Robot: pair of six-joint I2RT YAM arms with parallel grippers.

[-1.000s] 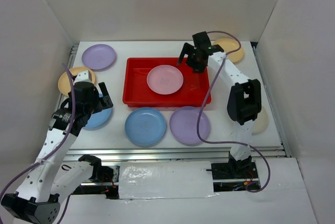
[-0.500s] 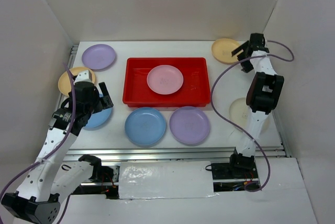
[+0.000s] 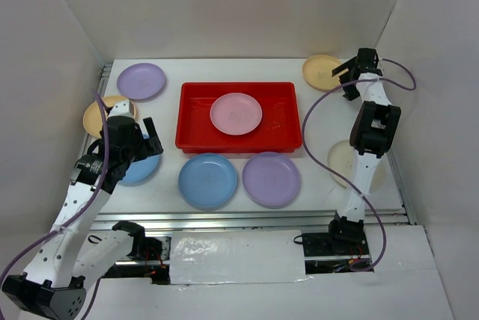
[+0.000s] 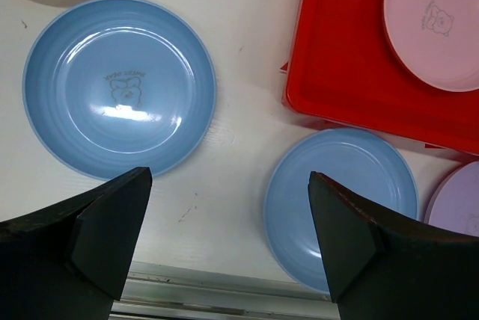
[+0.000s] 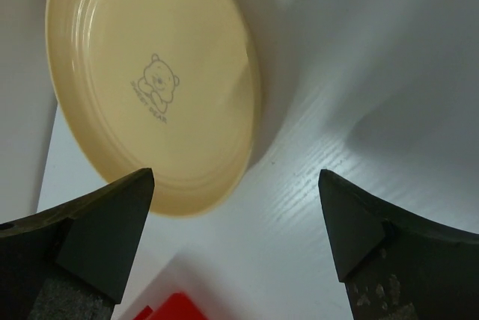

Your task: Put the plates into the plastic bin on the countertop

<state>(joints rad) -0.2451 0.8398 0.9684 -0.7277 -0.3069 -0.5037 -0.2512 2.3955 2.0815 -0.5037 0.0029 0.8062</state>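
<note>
The light blue plate is beneath my left gripper. Next, that gripper should move down to the near rim (image 3: 126,185) (image 4: 99,176) of the plate and close there.
The red plastic bin (image 3: 278,117) stands at the middle back and holds one pink plate (image 3: 236,113). My right gripper (image 3: 346,81) is open and empty, low over the countertop beside an orange-yellow plate (image 3: 322,71) at the back right; in the right wrist view the plate (image 5: 150,81) lies ahead and left of the open gripper (image 5: 236,238). My left gripper (image 3: 144,140) is open and empty above a light blue plate (image 3: 146,169). The left wrist view shows that plate (image 4: 120,88), a second blue plate (image 4: 340,204), the bin (image 4: 337,51) and the gripper (image 4: 228,238).
A lilac plate (image 3: 141,81) lies at the back left, and an orange-yellow plate (image 3: 97,114) at the left is partly hidden by my left arm. A blue plate (image 3: 207,180) and a lilac plate (image 3: 271,179) lie in front of the bin. A cream plate (image 3: 340,159) lies behind my right arm. White walls enclose the table.
My right gripper has swung from over the bin's back right corner to the orange-yellow plate at the back right, uncovering the cream plate. The left arm has not moved.
</note>
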